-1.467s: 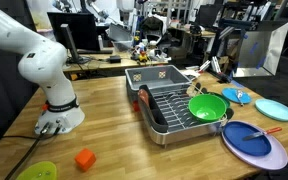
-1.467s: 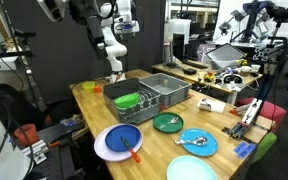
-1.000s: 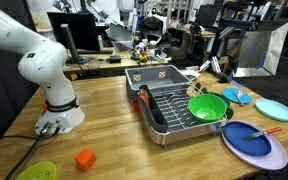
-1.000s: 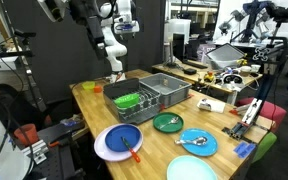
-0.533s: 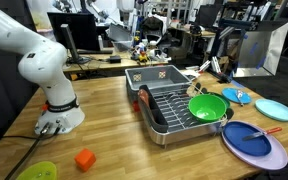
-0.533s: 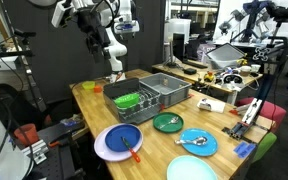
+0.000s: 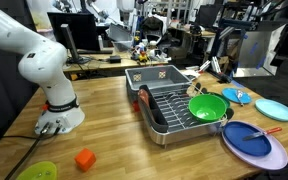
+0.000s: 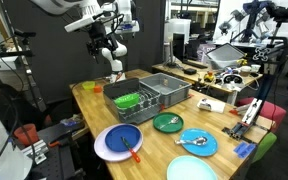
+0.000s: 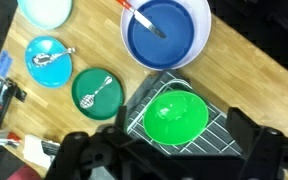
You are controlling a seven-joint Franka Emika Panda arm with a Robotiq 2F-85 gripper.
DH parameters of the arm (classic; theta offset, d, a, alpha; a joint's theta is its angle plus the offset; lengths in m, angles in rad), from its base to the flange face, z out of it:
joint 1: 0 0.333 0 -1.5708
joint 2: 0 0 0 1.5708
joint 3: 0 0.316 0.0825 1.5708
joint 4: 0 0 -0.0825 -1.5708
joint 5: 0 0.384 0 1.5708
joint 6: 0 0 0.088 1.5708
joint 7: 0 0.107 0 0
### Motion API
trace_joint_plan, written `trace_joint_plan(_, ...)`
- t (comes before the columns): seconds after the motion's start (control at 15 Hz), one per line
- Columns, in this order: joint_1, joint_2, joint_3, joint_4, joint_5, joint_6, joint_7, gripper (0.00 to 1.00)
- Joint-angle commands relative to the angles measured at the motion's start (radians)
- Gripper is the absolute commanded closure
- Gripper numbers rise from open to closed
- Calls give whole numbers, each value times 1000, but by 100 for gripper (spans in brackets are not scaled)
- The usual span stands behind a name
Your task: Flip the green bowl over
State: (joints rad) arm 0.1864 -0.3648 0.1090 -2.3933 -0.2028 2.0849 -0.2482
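Note:
I should next move my gripper to the green bowl's rim (image 7: 221, 97) (image 9: 146, 109) on the side nearest the dark green plate and close it there.
The green bowl (image 7: 207, 106) lies in the near end of the dark dish rack (image 7: 164, 122) on the wooden table. It also shows in an exterior view (image 8: 128, 100) and in the wrist view (image 9: 176, 115). Its hollow faces up. My gripper (image 8: 101, 36) hangs high above the table, well above the rack, over the bowl. In the wrist view my gripper (image 9: 164, 152) is open and empty, its dark fingers (image 9: 249, 135) standing wide either side of the bowl far below.
A blue plate (image 9: 164, 30) with a red-handled utensil lies on a lavender plate beside the rack. A dark green plate (image 9: 96, 90) and a light blue plate (image 9: 49, 60) each hold a spoon. An orange block (image 7: 84, 159) and a yellow-green dish (image 7: 34, 172) lie near the table's front.
My wrist and gripper have swung into view at the top of an exterior view, moving toward the space above the rack. The bowl and plates have not moved.

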Motion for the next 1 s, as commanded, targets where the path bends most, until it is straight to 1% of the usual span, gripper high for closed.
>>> trace_joint_plan(0.0,39,113,-31,68,101,20,-194,0)
trace_joint_plan(0.2,34,218,-35,127,189,9,-315,0)
trace_joint_plan(0.33,17,286,-32,169,216,13,-342,0)
trace_joint_plan(0.4,7,320,-27,192,212,19,-338,0)
trace_joint_plan(0.47,-4,347,-19,214,161,15,-303,0)
trace_joint_plan(0.53,-3,302,-12,169,183,26,-306,0)
trace_joint_plan(0.67,-12,346,-10,204,175,26,-305,0)
trace_joint_plan(0.93,-13,347,-9,211,174,25,-305,0)
